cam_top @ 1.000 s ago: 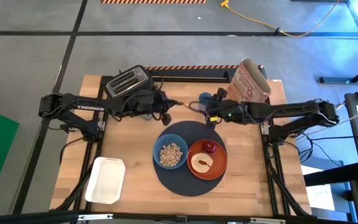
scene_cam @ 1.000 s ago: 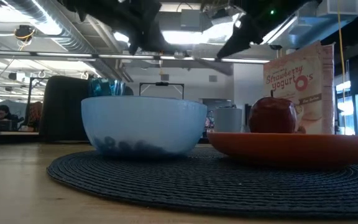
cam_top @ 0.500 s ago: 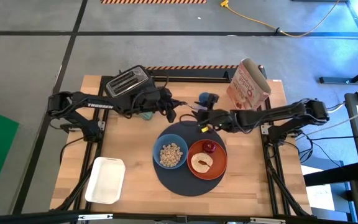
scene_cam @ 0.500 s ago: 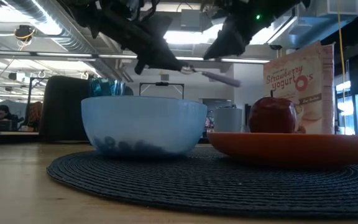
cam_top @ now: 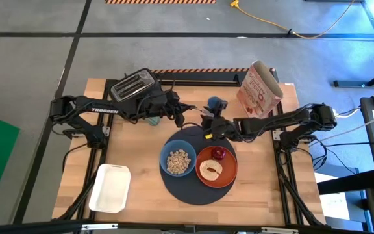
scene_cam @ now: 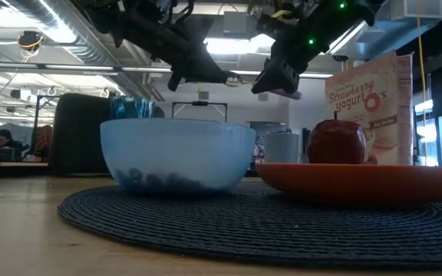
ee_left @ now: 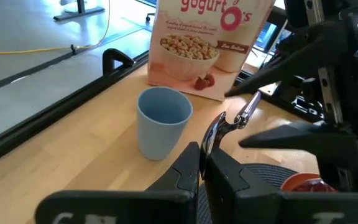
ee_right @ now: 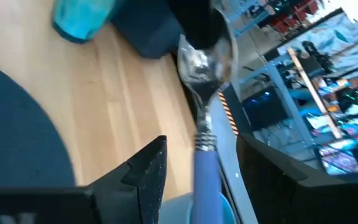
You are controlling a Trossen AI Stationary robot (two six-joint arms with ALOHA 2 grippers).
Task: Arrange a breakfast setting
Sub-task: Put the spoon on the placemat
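My left gripper has the spoon by its metal end. My right gripper will take its purple handle (ee_right: pixel 206 180) before putting the spoon down on the dark round mat.
A purple-handled spoon (ee_right: pixel 204 165) hangs in the air above the table's far middle, between my two grippers. My left gripper (cam_top: pixel 186 106) is shut on its metal bowl end. My right gripper (cam_top: pixel 208 125) is open, one finger on either side of the purple handle (scene_cam: pixel 286 93). On the dark round mat (cam_top: pixel 197 188) stand the blue bowl (cam_top: pixel 178 161) of cereal and the orange plate (cam_top: pixel 226 174) with the toasted bread (cam_top: pixel 210 170) and the dark-red fruit (cam_top: pixel 219 153). The teal glass (cam_top: pixel 153 119) stands under my left arm. My left gripper pinches the spoon's metal bowl (ee_left: pixel 214 132) between its two fingers, which come about level from the table's left. The spoon is lifted clear of the table. Its neck (ee_left: pixel 247 113) and handle stick out toward my right gripper.
A pale blue cup (ee_left: pixel 163 121) and the red-and-white cereal bag (cam_top: pixel 260 84) stand at the far right. The black toaster (cam_top: pixel 134 84) is at the far left, and a white tray (cam_top: pixel 111 188) lies at the near left.
My left gripper has carried the spoon toward the table's right, clear of the table. My right gripper has moved toward the table's left to the spoon, and its fingers now stand around the purple handle.
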